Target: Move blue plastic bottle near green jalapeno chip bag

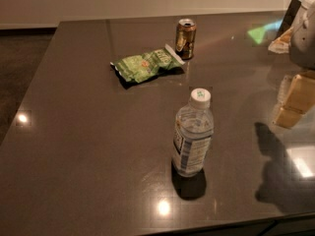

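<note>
My gripper will move to the clear plastic bottle next and close on the bottle's upper body (196, 124), just under its white cap.
The plastic bottle (193, 134) stands upright on the dark table (78, 132), front of centre. It is clear, with a white cap and a white-and-blue label. The green jalapeno chip bag (146, 64) lies flat further back and to the left, well apart from the bottle. My gripper (304, 33) shows as tan fingers on a hand cut off by the right edge of the camera view, far to the right of the bottle and above the table. It touches neither thing.
A brown-gold drink can (185, 38) stands just right of the bag's white end. Tan shapes (295, 100), the fingers of my gripper, show above the table surface at the right. The table's front edge (221, 225) runs just below the bottle.
</note>
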`<action>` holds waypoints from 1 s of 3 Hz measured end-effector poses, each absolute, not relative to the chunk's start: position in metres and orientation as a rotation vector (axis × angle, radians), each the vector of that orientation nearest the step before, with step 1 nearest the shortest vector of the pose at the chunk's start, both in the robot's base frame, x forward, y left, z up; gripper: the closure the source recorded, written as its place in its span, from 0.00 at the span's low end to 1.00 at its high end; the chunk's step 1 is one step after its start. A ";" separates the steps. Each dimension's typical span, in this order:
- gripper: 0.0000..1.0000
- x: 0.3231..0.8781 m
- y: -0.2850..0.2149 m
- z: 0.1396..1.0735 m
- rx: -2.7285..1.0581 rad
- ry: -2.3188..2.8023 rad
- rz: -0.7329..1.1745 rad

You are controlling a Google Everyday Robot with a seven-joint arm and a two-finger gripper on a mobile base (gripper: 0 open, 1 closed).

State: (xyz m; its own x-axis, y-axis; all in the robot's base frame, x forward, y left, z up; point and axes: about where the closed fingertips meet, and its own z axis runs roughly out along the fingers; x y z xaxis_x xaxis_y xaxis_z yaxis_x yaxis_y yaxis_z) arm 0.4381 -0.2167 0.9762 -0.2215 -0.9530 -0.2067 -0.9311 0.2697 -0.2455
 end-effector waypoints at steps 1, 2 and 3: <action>0.00 0.438 -0.217 0.976 -1.725 2.232 -0.098; 0.00 0.440 -0.211 0.978 -1.731 2.204 -0.073; 0.00 0.440 -0.193 0.977 -1.756 2.114 0.015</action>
State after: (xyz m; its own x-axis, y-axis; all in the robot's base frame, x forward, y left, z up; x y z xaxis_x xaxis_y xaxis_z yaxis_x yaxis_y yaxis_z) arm 0.4402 -0.1925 0.9769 -0.1380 -0.9434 -0.3017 -0.9475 0.2145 -0.2373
